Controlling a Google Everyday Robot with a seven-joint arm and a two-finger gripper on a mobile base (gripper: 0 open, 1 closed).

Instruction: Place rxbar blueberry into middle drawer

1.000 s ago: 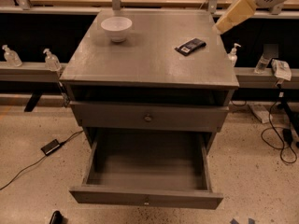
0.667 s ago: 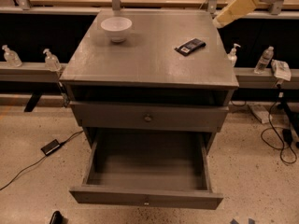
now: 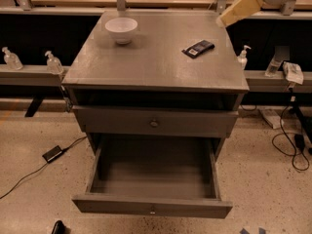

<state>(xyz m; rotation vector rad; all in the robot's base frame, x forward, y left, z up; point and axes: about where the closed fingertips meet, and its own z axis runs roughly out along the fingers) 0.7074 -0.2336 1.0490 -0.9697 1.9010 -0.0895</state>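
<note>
The middle of the rxbar blueberry (image 3: 199,48) on the grey cabinet top is the next place for my gripper to go to and close.
The rxbar blueberry (image 3: 198,48), a small dark bar with pale label patches, lies flat on the right part of the grey cabinet top (image 3: 146,62). The middle drawer (image 3: 152,206) is the lowest one in view. It is pulled fully open and its deep box holds nothing. The like knobbed drawer above it (image 3: 154,123) is shut. My gripper (image 3: 230,15), cream coloured, hangs in the air at the top right, above and to the right of the bar and apart from it. It holds nothing that I can see.
A white bowl (image 3: 121,29) stands at the back left of the cabinet top. Sanitizer bottles (image 3: 52,62) sit on rails at both sides. Cables (image 3: 287,145) and a black adapter (image 3: 51,153) lie on the floor.
My gripper has risen a little at the top right. The bar, bowl and drawers have not moved.
</note>
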